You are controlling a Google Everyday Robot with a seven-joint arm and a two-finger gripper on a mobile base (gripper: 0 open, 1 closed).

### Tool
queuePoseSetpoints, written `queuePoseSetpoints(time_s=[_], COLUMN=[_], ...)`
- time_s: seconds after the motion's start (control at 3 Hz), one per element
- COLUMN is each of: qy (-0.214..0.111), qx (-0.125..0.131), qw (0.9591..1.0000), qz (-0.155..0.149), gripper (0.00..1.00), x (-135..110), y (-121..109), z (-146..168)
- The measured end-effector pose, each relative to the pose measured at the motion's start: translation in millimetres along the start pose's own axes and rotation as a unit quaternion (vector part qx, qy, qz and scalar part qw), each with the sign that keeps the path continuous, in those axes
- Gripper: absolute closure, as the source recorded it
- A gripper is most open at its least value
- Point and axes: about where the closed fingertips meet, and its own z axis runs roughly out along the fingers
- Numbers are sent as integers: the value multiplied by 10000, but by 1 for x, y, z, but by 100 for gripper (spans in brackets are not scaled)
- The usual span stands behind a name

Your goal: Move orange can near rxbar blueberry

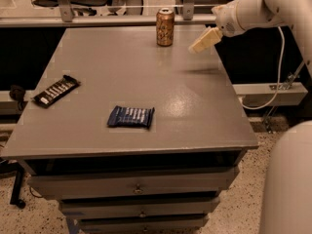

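I should grip the middle of the orange can (pixel 165 28), halfway between top and base.
The orange can (pixel 165 27) stands upright at the far edge of the grey table (pixel 131 87), near the middle. The rxbar blueberry (pixel 130 116), a dark blue wrapper, lies flat toward the front centre of the table. My gripper (pixel 197 47) hangs above the far right part of the table, to the right of the can and apart from it, holding nothing. The white arm (pixel 253 9) reaches in from the upper right.
A longer black-wrapped bar (pixel 56 90) lies near the table's left edge. Drawers (pixel 136 189) sit under the tabletop. A rail (pixel 107 19) and chair legs stand behind the table. A cable (pixel 280 62) hangs at the right.
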Motion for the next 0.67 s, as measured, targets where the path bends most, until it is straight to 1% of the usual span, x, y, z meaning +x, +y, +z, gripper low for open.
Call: queuePoseSetpoints(time_s=[0.33, 0.67], qy=[-400, -823], qx=[52, 7], qw=[9985, 9933], qz=[381, 809], gripper=[0, 0], x=[-6, -22], y=[-23, -32], z=[44, 79])
